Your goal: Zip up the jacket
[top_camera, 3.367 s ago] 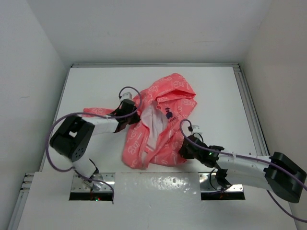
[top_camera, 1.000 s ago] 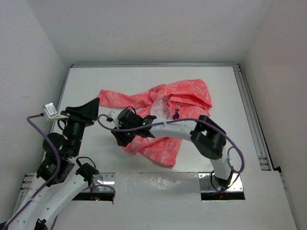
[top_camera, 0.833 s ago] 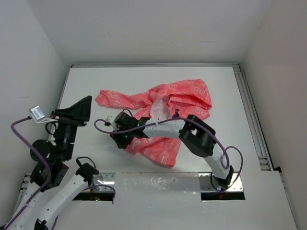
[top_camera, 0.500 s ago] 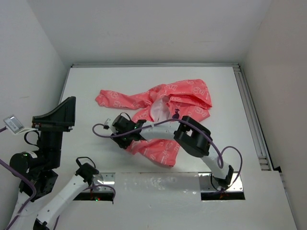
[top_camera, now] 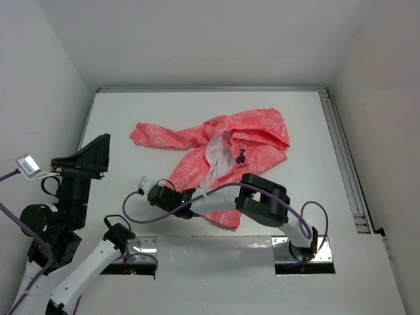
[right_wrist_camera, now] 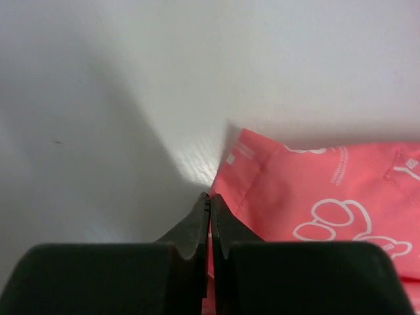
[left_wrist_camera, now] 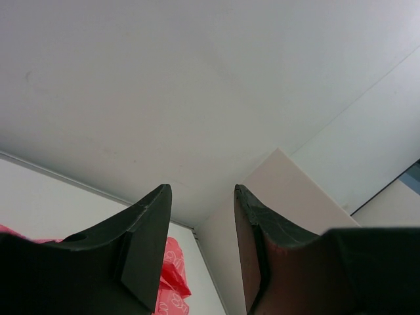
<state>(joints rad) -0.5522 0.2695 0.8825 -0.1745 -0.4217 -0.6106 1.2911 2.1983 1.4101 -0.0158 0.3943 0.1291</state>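
The robot's right gripper holds just a sliver at the corner of the jacket's hem, so it should open and grip the cloth farther in before (top_camera: 189,177) the left gripper joins it.
The coral-pink jacket (top_camera: 249,134) lies crumpled mid-table, front open, white lining and dark emblem showing, one sleeve stretched to the left. My right gripper (top_camera: 157,195) reaches across to the jacket's near-left hem. In the right wrist view the right gripper (right_wrist_camera: 210,195) is shut, with a sliver of pink cloth between its jaws at the corner of the jacket (right_wrist_camera: 328,190). My left gripper (top_camera: 98,151) is raised high at the left, clear of the garment. In the left wrist view it (left_wrist_camera: 202,190) stands open with nothing between the fingers, and a bit of jacket (left_wrist_camera: 172,282) shows below.
White walls enclose the table (top_camera: 131,111) on three sides, with a metal rail (top_camera: 344,157) along the right edge. The right arm's purple cable (top_camera: 128,210) loops over the table near the front left. The right arm lies low across the near side.
The right gripper moved left across the jacket to its near-left hem and shut there. The left arm swung up and away to the left, and its gripper opened.
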